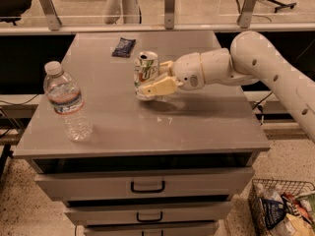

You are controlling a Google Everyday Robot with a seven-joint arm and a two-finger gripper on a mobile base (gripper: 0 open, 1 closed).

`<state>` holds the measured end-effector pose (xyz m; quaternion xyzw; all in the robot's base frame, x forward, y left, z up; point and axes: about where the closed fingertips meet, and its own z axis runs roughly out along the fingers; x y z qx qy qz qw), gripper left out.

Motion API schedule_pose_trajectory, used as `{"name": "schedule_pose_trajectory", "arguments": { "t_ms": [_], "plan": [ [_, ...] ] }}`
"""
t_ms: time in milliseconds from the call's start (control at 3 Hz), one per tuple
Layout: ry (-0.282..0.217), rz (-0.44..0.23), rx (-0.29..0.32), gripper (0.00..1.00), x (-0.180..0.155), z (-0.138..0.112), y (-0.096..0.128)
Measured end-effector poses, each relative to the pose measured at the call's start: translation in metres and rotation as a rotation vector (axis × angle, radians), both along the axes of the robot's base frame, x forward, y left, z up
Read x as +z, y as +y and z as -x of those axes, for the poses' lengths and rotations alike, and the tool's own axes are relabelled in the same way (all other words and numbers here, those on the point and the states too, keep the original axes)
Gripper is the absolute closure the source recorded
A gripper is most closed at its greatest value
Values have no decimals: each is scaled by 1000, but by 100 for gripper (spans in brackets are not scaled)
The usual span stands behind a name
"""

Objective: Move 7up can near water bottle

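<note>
Next, my gripper releases the 7up can on the grey table (105, 118) beside the water bottle, towards my arm.
The 7up can (145, 73), silver-white with green lettering, is upright and held in my gripper (152, 82) near the middle of the grey table (197, 127), its base close to the tabletop. The gripper reaches in from the right on a white arm, with its fingers closed around the can's sides. The water bottle (66, 102), clear with a white cap and a blue-red label band, stands upright near the table's front-left corner, well to the left of the can.
A flat dark-blue snack packet (123, 46) lies at the back of the table. Drawers (147, 186) sit under the top. A wire basket (283, 210) of packets stands on the floor at the right. A railing with posts runs behind.
</note>
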<state>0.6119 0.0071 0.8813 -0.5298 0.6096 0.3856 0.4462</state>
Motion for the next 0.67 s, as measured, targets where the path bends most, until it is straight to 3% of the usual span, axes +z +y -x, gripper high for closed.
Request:
{"name": "schedule_pose_trajectory", "arguments": {
  "t_ms": [333,667],
  "plan": [
    [-7,-49,114,100,5,27,36],
    [-52,-88,197,100,12,45,65]
  ]
}}
